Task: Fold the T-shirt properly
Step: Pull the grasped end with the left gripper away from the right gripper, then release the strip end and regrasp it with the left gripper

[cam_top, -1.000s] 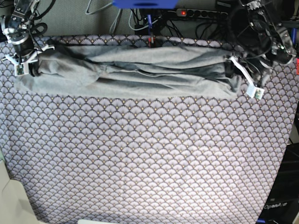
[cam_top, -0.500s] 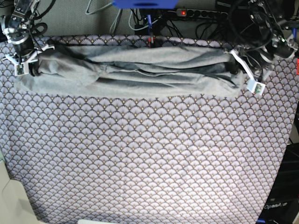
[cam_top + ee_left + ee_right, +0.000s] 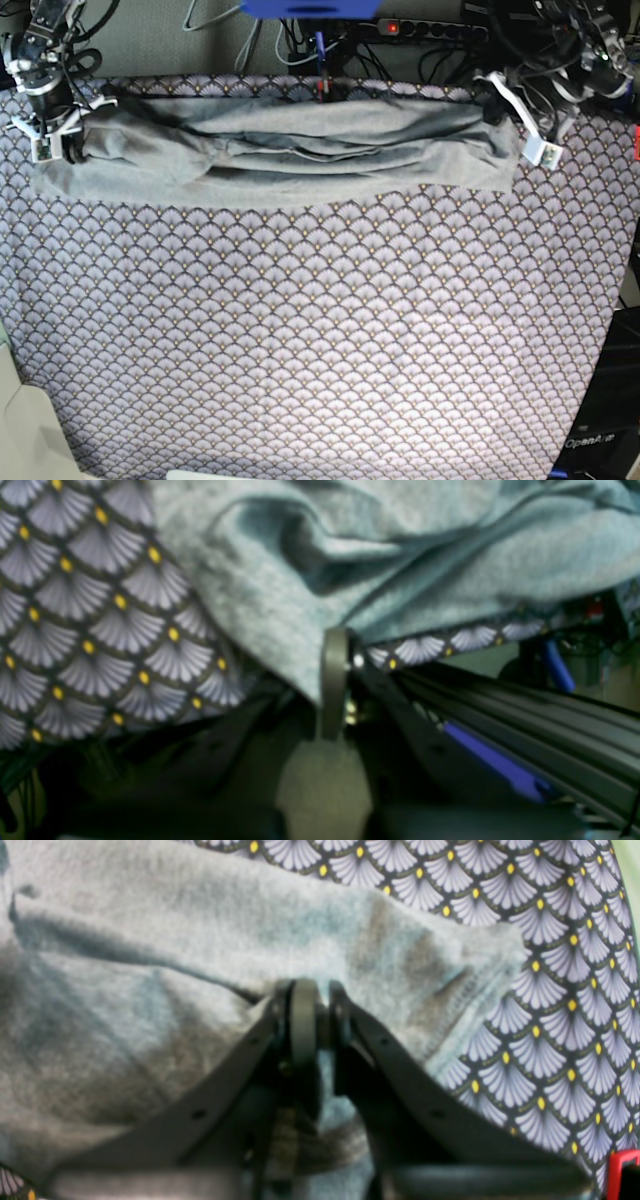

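Note:
My left gripper is pinching only the near corner of the T-shirt's end. It should open, grab the piece of the T-shirt further in and fold (image 3: 458, 150) it toward my right gripper.
The T-shirt (image 3: 290, 150) is light grey and lies bunched in a long band along the far side of the table. In the base view my right gripper (image 3: 55, 140) holds its left end and my left gripper (image 3: 525, 135) its right end. In the left wrist view the left gripper (image 3: 340, 645) is shut on a fold of the T-shirt (image 3: 310, 580), right at the table's edge. The right wrist view has the right gripper (image 3: 317, 1005) shut on the T-shirt (image 3: 150, 940) near a stitched hem.
A purple-white scallop-patterned cloth (image 3: 320, 330) covers the whole table. Beyond the far edge are a power strip (image 3: 430, 28), loose cables and a blue object (image 3: 310, 8). The table's right edge drops off beside the left arm.
My left gripper has shut on the shirt's right end and drawn it up toward the far edge. The right gripper has stayed shut on the left end.

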You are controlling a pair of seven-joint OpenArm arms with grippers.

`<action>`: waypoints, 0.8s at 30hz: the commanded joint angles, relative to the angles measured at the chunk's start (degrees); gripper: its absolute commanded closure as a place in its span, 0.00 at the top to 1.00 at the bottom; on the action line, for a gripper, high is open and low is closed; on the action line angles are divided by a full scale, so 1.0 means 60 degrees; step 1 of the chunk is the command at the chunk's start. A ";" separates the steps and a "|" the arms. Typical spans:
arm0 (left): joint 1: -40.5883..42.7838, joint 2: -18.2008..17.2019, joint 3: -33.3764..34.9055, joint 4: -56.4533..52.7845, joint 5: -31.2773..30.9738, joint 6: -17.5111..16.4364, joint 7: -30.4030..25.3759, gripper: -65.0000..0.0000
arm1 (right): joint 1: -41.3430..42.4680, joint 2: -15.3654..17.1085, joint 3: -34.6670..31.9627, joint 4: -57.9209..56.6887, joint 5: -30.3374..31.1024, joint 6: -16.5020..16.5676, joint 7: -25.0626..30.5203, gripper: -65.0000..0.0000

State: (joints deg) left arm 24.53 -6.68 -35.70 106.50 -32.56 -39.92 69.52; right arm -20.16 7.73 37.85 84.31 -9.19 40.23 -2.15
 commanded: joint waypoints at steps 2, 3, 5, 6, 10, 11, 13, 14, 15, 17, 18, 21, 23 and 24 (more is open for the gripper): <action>0.0006 -0.0096 -0.0005 -0.0233 -0.0120 -0.0013 -0.0091 0.00 | -0.0002 0.0126 0.0044 0.0153 0.0118 -0.0038 0.0234 0.05; -0.0008 -0.0096 -0.0005 -0.0438 -0.0120 -0.0013 -0.0091 0.00 | -0.0002 0.0126 0.0044 0.0153 0.0118 -0.0038 0.0234 0.05; -0.0052 -0.0257 -0.0005 -0.0893 -0.0134 -0.0013 -0.0106 0.00 | -0.0002 0.0126 0.0044 0.0153 0.0118 -0.0038 0.0234 0.05; -0.0126 -0.0316 -0.0005 -0.1039 -0.0178 -0.0013 -0.0106 0.00 | -0.0002 0.0126 0.0044 0.0153 0.0118 -0.0038 0.0234 0.05; -0.0287 -0.0345 -0.0005 -0.1142 -0.0222 -0.0013 -0.0106 0.00 | -0.0002 0.0126 0.0044 0.0153 0.0118 -0.0038 0.0234 0.05; -0.0302 -0.0345 -0.0005 -0.1142 -0.0222 -0.0013 -0.0091 0.02 | -0.0002 0.0126 0.0044 0.0153 0.0118 -0.0038 0.0234 0.05; -0.0302 -0.0345 -0.0005 -0.1127 -0.0222 -0.0013 -0.0091 0.12 | -0.0017 0.0126 0.0044 0.0153 0.0118 -0.0038 0.0234 0.05; -0.0316 -0.0345 -0.0005 -0.1068 -0.0222 -0.0013 -0.0091 0.19 | -0.0017 0.0126 0.0044 0.0153 0.0118 -0.0038 0.0234 0.05; -0.0316 -0.0316 -0.0020 -0.0966 -0.0222 -0.0013 -0.0091 0.26 | -0.0017 0.0126 0.0044 0.0153 0.0118 -0.0038 0.0234 0.05; -0.0316 -0.0286 -0.0035 -0.0702 -0.0222 -0.0013 -0.0091 0.39 | -0.0017 0.0126 0.0044 0.0153 0.0118 -0.0038 0.0234 0.05; -0.0316 -0.0286 -0.0020 -0.0556 -0.0222 -0.0013 -0.0091 0.44 | -0.0017 0.0126 0.0044 0.0153 0.0118 -0.0038 0.0234 0.05; -0.0272 -0.0272 -0.0020 -0.0175 -0.0237 -0.0013 -0.0091 0.49 | -0.0002 0.0126 0.0044 0.0153 0.0118 -0.0038 0.0234 0.05; -0.0258 -0.0257 -0.0064 -0.0145 -0.0237 -0.0013 -0.0004 0.49 | -0.0002 0.0126 0.0044 0.0153 0.0118 -0.0038 0.0234 0.05; -0.0243 -0.0257 -0.0064 -0.0189 -0.0222 -0.0013 0.0011 0.49 | -0.0002 0.0126 0.0044 0.0153 0.0118 -0.0038 0.0234 0.05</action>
State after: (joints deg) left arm 23.00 -7.75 -35.68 104.62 -33.26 -39.88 70.13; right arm -20.18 7.73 37.85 84.31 -9.19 40.23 -2.26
